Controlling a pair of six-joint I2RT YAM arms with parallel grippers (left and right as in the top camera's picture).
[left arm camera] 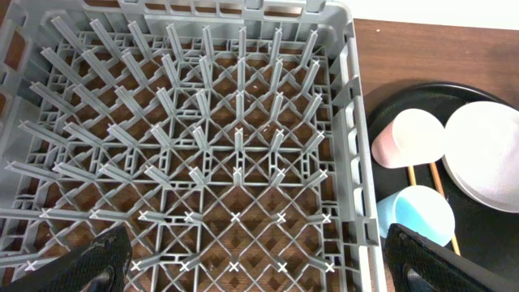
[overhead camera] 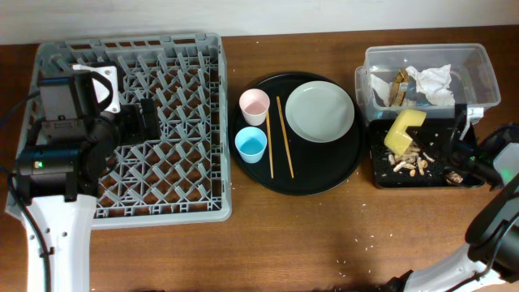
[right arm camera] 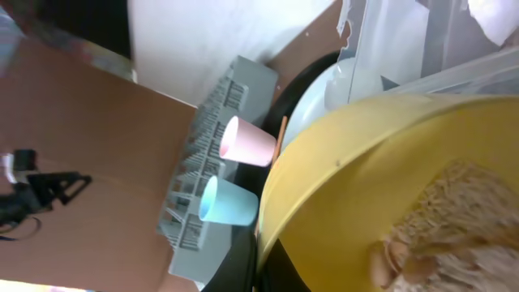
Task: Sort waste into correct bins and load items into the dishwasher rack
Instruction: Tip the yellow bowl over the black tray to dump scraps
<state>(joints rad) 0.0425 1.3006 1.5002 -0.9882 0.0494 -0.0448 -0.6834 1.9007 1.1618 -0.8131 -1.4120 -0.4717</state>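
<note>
The round black tray [overhead camera: 326, 165] is in front of me. Next, I set the small yellow bowl down on it with my right gripper, just in front of the grey plate.
My right gripper [overhead camera: 443, 144] is shut on the small yellow bowl [overhead camera: 404, 128], tipped on its side over the shallow black tray [overhead camera: 381, 177]. Tan crumbs [overhead camera: 409, 162] lie in the tray and some cling inside the bowl [right arm camera: 365, 162]. The clear tub [overhead camera: 480, 58] behind holds white napkins [overhead camera: 434, 81] and a brown wrapper [overhead camera: 399, 86]. The grey plate [overhead camera: 319, 111], pink cup [overhead camera: 254, 105], blue cup [overhead camera: 250, 144] and two chopsticks [overhead camera: 285, 134] sit on the round black tray [overhead camera: 324, 185]. My left gripper [overhead camera: 146, 120] is open and empty over the grey rack [overhead camera: 186, 122].
The rack [left arm camera: 235, 146] has nothing in it and fills the left wrist view, with the pink cup [left arm camera: 405, 138], blue cup [left arm camera: 418, 212] and plate [left arm camera: 486, 154] to its right. A few crumbs dot the wooden table near the front.
</note>
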